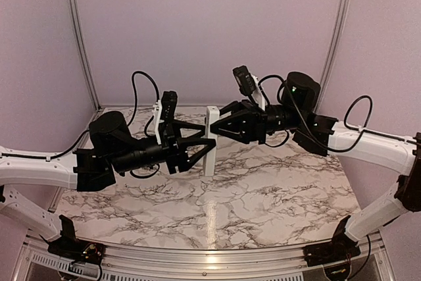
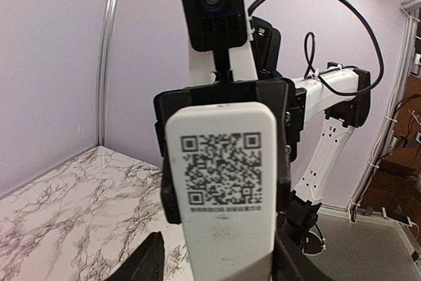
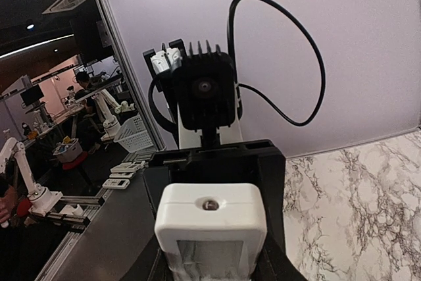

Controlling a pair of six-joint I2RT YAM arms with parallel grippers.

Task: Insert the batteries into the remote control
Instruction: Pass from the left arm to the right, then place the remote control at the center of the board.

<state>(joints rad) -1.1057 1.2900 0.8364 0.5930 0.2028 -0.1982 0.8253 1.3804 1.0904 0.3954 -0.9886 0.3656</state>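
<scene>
Next, my right gripper puts the white remote control, now upright above the table's middle, down on the marble table [image 1: 223, 183] just behind the bright streak.
The white remote control [image 1: 211, 141] stands upright in the air above the middle of the table, held by the right gripper. My left gripper [image 1: 206, 145] comes from the left and is opening around its lower part. My right gripper [image 1: 219, 125] comes from the right and is shut on its upper part. The left wrist view shows the remote's face with a QR code [image 2: 222, 182], and the right gripper's black jaws on both of its edges. The right wrist view shows its top end and small screen [image 3: 210, 225]. The batteries are out of view.
The marble table [image 1: 263, 182] lies below the held remote. Pale purple walls and aluminium posts [image 1: 79, 37] close the back and sides. Outside the cell, the right wrist view shows a white basket [image 3: 135, 133] and a few spare remotes [image 3: 122, 174].
</scene>
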